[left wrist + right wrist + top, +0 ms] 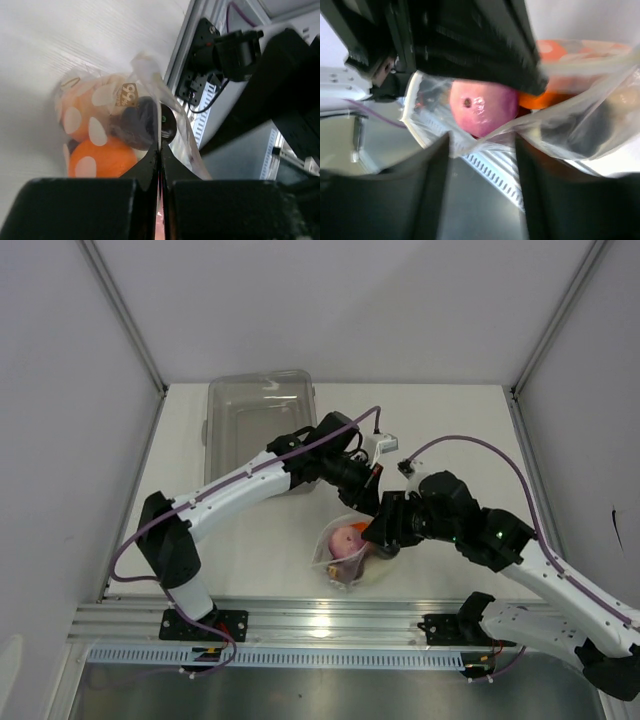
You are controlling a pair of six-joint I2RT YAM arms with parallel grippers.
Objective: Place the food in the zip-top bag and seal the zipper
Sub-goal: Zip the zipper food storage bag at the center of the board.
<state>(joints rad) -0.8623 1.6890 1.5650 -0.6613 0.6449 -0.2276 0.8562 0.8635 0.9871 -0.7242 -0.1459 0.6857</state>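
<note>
The open bag is held only by its far edge in my left gripper, so next my right gripper pinches the bag opening's end (145, 63) while my left gripper takes both edges.
The zip-top bag (343, 558) lies on the table just in front of the arms, with the food inside it. In the left wrist view an orange piece (102, 159), a dark avocado (135, 122) and a peach piece (82, 107) show through the bag (150, 75). My left gripper (161, 150) is shut on the bag's thin top edge. The right wrist view shows a pink bulb (480, 107) and an orange piece (540, 100) behind the plastic. My right gripper (481, 142) stands open, with the bag's edge (555, 120) stretched across its gap. From above, both grippers (372, 505) (385, 532) meet at the bag's right side.
A rigid clear bin (258, 420) stands at the back left of the table. The aluminium rail (320, 620) with the arm bases runs along the near edge, close to the bag. White walls close in both sides.
</note>
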